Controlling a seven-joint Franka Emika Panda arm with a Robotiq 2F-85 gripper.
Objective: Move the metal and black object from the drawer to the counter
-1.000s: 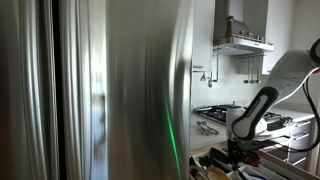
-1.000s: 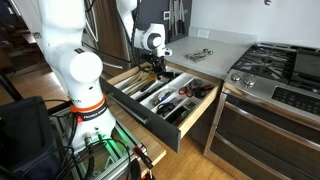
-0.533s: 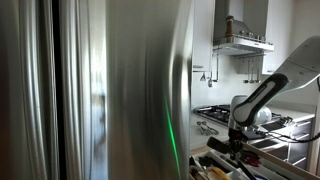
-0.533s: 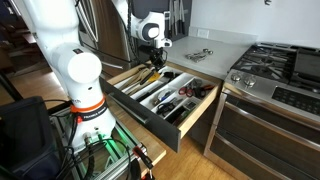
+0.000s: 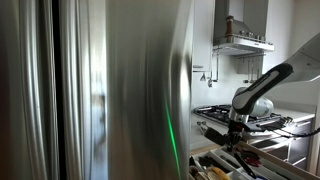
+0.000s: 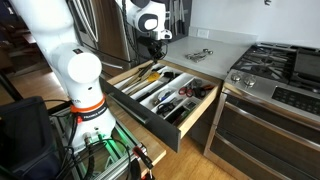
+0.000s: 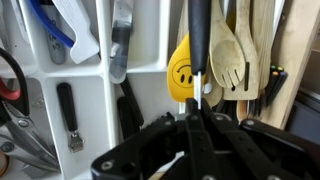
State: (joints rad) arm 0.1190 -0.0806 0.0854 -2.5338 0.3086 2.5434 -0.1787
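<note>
The black-handled utensil will be released on the grey counter (image 5: 204, 129) between the steel fridge door and the stove. The utensil is now held above the open drawer.
My gripper (image 7: 196, 122) is shut on a slim utensil with a black handle (image 7: 199, 35) and a thin metal shaft, and holds it above the open drawer. In the wrist view, the drawer's white organiser (image 7: 150, 60) lies below with a yellow smiley spatula (image 7: 180, 68), wooden spoons (image 7: 240, 50) and black-handled tools. In both exterior views the gripper (image 6: 156, 45) (image 5: 237, 128) hangs above the far end of the open drawer (image 6: 190, 125), next to the grey counter (image 6: 225, 42).
Some metal utensils (image 6: 200, 54) lie on the counter. A stove (image 6: 280, 65) stands beside it. A large steel fridge door (image 5: 100, 90) fills most of an exterior view. The robot base (image 6: 80, 90) stands beside the drawer.
The gripper has risen out of the drawer with the utensil in it, from down among the organiser slots to well above them, toward the counter side.
</note>
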